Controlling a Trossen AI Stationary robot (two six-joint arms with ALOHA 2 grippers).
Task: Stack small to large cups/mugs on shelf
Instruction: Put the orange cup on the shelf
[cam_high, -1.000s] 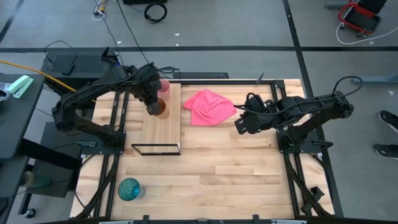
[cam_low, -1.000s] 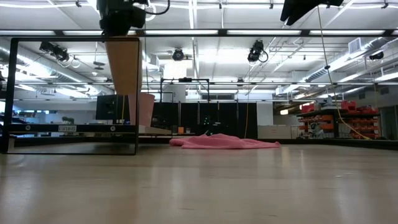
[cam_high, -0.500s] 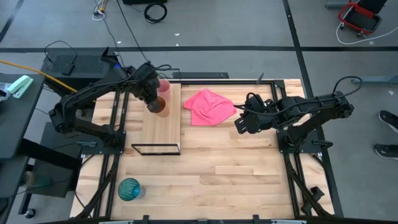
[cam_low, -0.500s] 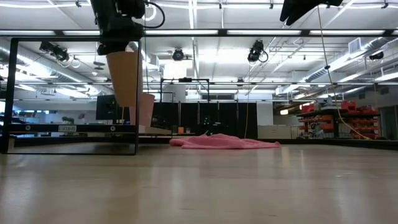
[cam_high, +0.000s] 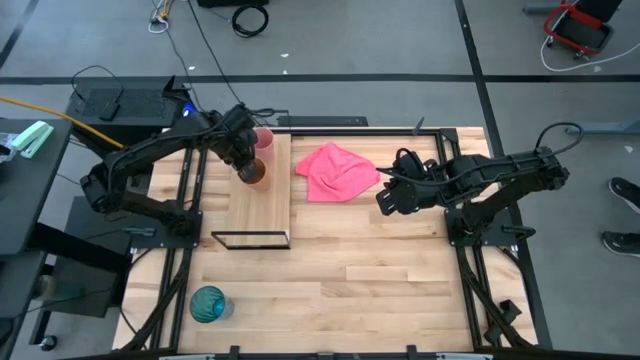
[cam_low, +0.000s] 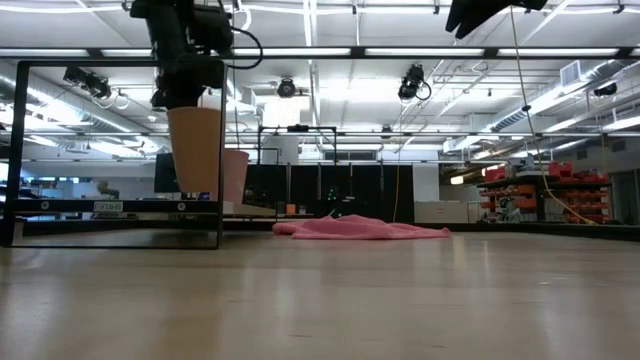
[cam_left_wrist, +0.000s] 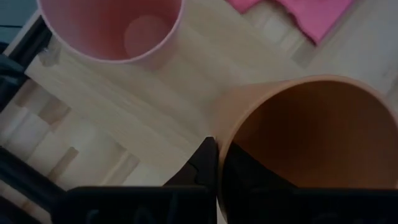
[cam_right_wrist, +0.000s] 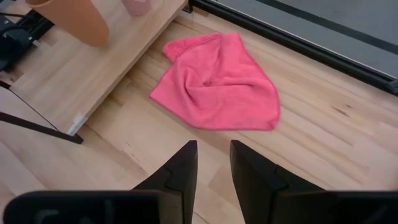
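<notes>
The robot's left gripper will release the orange cup on the shelf board a small gap (cam_high: 261, 190) away from the pink cup.
My left gripper (cam_high: 243, 160) is shut on the orange-brown cup (cam_left_wrist: 305, 137), which stands upright low over the far part of the light-wood shelf (cam_high: 262, 205), just near of the small pale pink cup (cam_left_wrist: 112, 28). The pink cup stands on its base on the shelf. In the low view the orange cup (cam_low: 195, 150) shows in front of the pink cup (cam_low: 235, 175). The teal-blue cup (cam_high: 208, 303) stands on the table near the front left corner. My right gripper (cam_right_wrist: 211, 168) is open and empty, right of the pink cloth. My left gripper holds the orange cup by its rim (cam_left_wrist: 219, 155), one finger inside the cup and one finger (cam_left_wrist: 205, 163) outside. The fingers come from above, pointing down. The cup hangs upright with its base close over the shelf board; whether it touches the board I cannot tell.
A pink cloth (cam_high: 335, 170) lies crumpled on the table right of the shelf. The shelf's black wire frame (cam_high: 250, 240) stands at its near end. Bare slatted tabletop (cam_high: 380, 280) stretches across the front and right.
My left gripper has gone down with the orange cup and a little toward the far edge, closer to the pink cup. The cup has stayed shut in the hold and now hangs lower, near the shelf board.
</notes>
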